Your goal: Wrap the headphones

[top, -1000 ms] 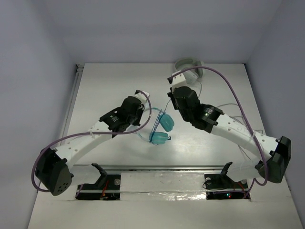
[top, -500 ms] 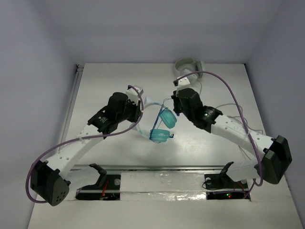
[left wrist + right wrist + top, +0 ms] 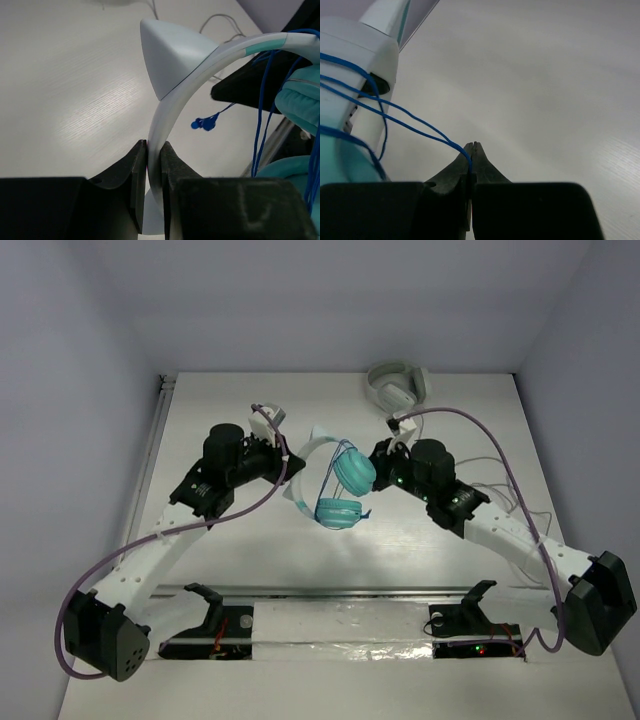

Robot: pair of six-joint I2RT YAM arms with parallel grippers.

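Next, my left gripper puts the teal headphones down on the table (image 3: 331,481) between the grey-white headphones and the metal rail.
The headphones (image 3: 340,485) hang above the middle of the table, with two round teal ear cups and a pale headband (image 3: 200,65). My left gripper (image 3: 154,150) is shut on the middle of the headband, between its two pointed ears. Thin blue cable (image 3: 410,112) runs in several strands across the ear cup housing (image 3: 360,75). My right gripper (image 3: 474,146) is shut on that cable, just right of the upper cup in the top view. The cable's blue plug (image 3: 205,122) dangles free below the headband.
Larger grey-white headphones (image 3: 397,385) lie at the table's far edge, with their thin grey cable (image 3: 500,480) trailing down the right side under my right arm. A metal rail (image 3: 340,590) runs along the near edge.
Both arms have swung: the left gripper went left and back, the right gripper came right and nearer. The headphones turned so the cups face sideways, with more cable across them.
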